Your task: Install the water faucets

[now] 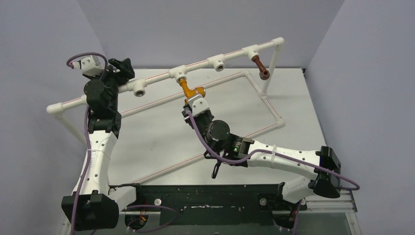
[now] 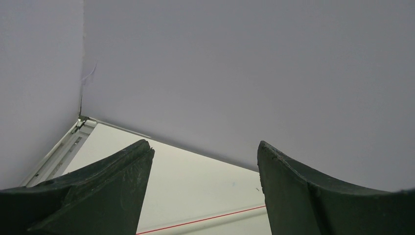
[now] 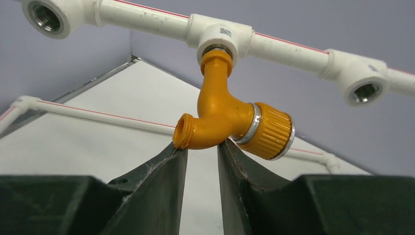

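My right gripper's fingertips have the orange-yellow faucet's spout and ribbed end across them, so I should back off, open, turn my wrist and grasp the body (image 3: pixel 218 108) before twisting.
An orange-yellow water faucet (image 1: pixel 190 89) (image 3: pixel 220 117) hangs from a white tee socket (image 3: pixel 219 41) on the raised pipe of the frame, its ribbed, silver-rimmed end pointing right. My right gripper (image 1: pixel 195 101) (image 3: pixel 201 144) is directly under it. Its jaws are a narrow gap apart, with the tips touching the faucet's underside and nothing between them. A dark reddish-brown faucet (image 1: pixel 261 67) hangs from the tee near the pipe's right end. My left gripper (image 1: pixel 121 66) (image 2: pixel 203 147) stands open and empty by the pipe's left part, facing the back wall.
The white pipe frame (image 1: pixel 161 78) has two bare threaded tee sockets (image 1: pixel 140 90) (image 1: pixel 218 62), and the right wrist view also shows these sockets (image 3: pixel 46 17) (image 3: pixel 364 90). Lower frame pipes (image 1: pixel 264 100) lie on the table. Grey walls close the back and sides.
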You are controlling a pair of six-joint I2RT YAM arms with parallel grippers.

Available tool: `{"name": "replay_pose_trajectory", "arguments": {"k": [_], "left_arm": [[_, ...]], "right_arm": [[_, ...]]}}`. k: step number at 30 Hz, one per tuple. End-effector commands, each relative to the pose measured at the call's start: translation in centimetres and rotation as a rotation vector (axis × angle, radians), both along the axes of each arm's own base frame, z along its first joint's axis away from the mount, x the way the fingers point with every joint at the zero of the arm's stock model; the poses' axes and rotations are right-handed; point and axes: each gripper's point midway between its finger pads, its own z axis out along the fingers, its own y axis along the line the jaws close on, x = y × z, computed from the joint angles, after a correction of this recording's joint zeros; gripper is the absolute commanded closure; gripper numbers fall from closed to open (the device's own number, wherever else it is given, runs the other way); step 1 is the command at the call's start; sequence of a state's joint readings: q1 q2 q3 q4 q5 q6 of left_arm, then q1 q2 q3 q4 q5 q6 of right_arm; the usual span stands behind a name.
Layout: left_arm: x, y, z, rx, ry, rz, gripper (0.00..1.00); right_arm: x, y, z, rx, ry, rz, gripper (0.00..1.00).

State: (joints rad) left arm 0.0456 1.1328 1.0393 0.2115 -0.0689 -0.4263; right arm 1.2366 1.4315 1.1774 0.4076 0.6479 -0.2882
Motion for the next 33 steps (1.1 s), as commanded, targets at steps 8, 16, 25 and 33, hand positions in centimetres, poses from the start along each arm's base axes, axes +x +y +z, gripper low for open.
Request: {"name": "replay_pose_trajectory", "arguments": {"k": [8,16,25,33], "left_arm": [[-3.9,-1.5,-18.9,-0.032,0.632,-0.075,0.25],[-3.9,-1.5,-18.9,-0.033,0.634,-0.074,0.24],[-3.9,-1.5,-18.9,-0.031,0.633,-0.074,0.25],[-3.9,-1.9,-19.0,-0.036,0.638,-0.096,0.25]], "right_arm": [[-0.8,-0.6,7.7,0.33,-0.046,0.073,0.93],[-4.0,-1.0,8.8,0.153,-0.093,0.233,0.68],[-7.7,-3.0,11.5,-0.071,-0.265,0.42,0.31],[-7.4,-3.0,11.3,-0.33,-0.439,0.408,0.13]]}}
